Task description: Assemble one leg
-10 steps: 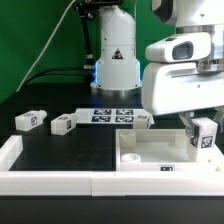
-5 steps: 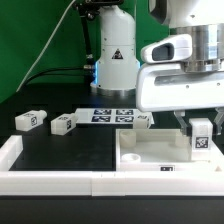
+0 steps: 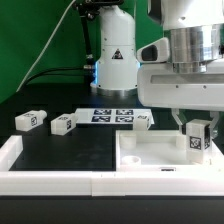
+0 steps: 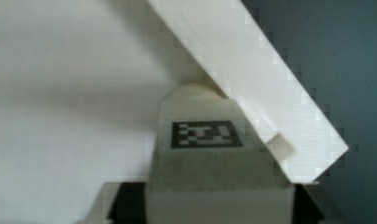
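Note:
The leg stands in the white piece's corner and my gripper is turned far round, so I need to open, turn back and grip the leg's upper end (image 3: 200,130) to screw further.
My gripper (image 3: 197,128) is shut on a leg (image 3: 198,140), a small white oblong block with a black-and-white tag, and holds it upright over the front right corner of the large flat white square piece (image 3: 160,155). In the wrist view the leg (image 4: 211,150) fills the space between the dark fingers (image 4: 128,200), its end against the white piece near a raised white edge (image 4: 256,80). Whether it touches the piece I cannot tell. Three more legs lie on the black table: one at the exterior view's left (image 3: 30,119), one beside it (image 3: 62,124), one near the marker board (image 3: 143,120).
The marker board (image 3: 112,115) lies at the back by the robot base (image 3: 115,60). A white rail (image 3: 60,180) runs along the front edge and a white block (image 3: 8,150) at the left edge of the black table.
The gripper with the leg has turned about its upright axis and shifted slightly toward the exterior view's left; the leg's tag now faces more to the front. The other legs have not moved.

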### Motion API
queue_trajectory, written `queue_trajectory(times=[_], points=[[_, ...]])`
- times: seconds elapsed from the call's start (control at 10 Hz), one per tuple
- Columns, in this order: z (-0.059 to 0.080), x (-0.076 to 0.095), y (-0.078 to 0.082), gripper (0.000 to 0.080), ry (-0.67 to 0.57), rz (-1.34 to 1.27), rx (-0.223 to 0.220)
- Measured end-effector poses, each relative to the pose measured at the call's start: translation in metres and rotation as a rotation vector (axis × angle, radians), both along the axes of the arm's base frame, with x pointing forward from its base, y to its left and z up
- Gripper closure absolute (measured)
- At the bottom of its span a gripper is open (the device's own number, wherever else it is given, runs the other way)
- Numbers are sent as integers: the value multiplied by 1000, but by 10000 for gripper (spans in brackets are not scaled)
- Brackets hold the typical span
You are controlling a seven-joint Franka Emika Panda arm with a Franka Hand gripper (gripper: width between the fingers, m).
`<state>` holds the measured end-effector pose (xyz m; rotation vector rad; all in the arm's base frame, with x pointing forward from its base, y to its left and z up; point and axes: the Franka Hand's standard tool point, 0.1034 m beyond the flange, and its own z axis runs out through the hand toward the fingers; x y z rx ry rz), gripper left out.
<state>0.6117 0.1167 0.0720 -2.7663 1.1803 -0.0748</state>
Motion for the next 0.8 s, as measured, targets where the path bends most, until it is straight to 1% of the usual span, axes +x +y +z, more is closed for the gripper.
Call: queue_trajectory(times=[0.1, 0.2, 0.3, 0.4, 0.5, 0.6, 0.7, 0.8], points=[[0, -1, 2, 504, 10, -85, 11], [0, -1, 4, 504, 25, -223, 30], [0, -1, 4, 504, 30, -270, 38], [0, -1, 4, 504, 41, -355, 56], [0, -1, 4, 504, 38, -327, 55], [0, -1, 5, 429, 35, -297, 53], [0, -1, 5, 294, 35, -295, 54], [1, 0, 6, 294, 25, -216, 46]])
